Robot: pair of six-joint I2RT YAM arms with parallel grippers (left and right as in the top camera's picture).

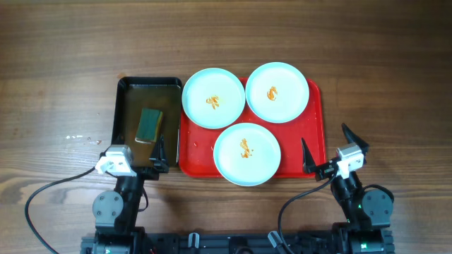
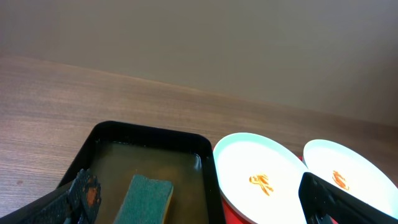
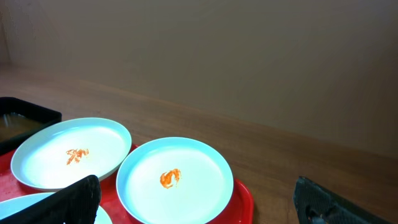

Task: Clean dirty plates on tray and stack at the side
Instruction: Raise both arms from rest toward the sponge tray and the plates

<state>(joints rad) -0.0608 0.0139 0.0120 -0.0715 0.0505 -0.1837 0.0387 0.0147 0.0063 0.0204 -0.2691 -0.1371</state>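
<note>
My left gripper is to close next on the middle of the green sponge (image 1: 148, 128) (image 2: 139, 213) in the black tray, pressing its long sides together.
Three pale blue plates sit on the red tray (image 1: 314, 127), each with an orange smear: back left (image 1: 213, 98), back right (image 1: 277, 92), front middle (image 1: 246, 154). The back two also show in the left wrist view (image 2: 261, 177) (image 2: 348, 174) and in the right wrist view (image 3: 71, 152) (image 3: 177, 180). My left gripper (image 1: 161, 152) is open and empty, near the front of the black tray. My right gripper (image 1: 332, 148) is open and empty, by the red tray's front right corner.
A black tray (image 1: 131, 116) with brownish liquid stands left of the red tray, and a green sponge (image 1: 149, 125) lies in it, also in the left wrist view (image 2: 148, 200). Bare wooden table (image 1: 56, 77) lies all around.
</note>
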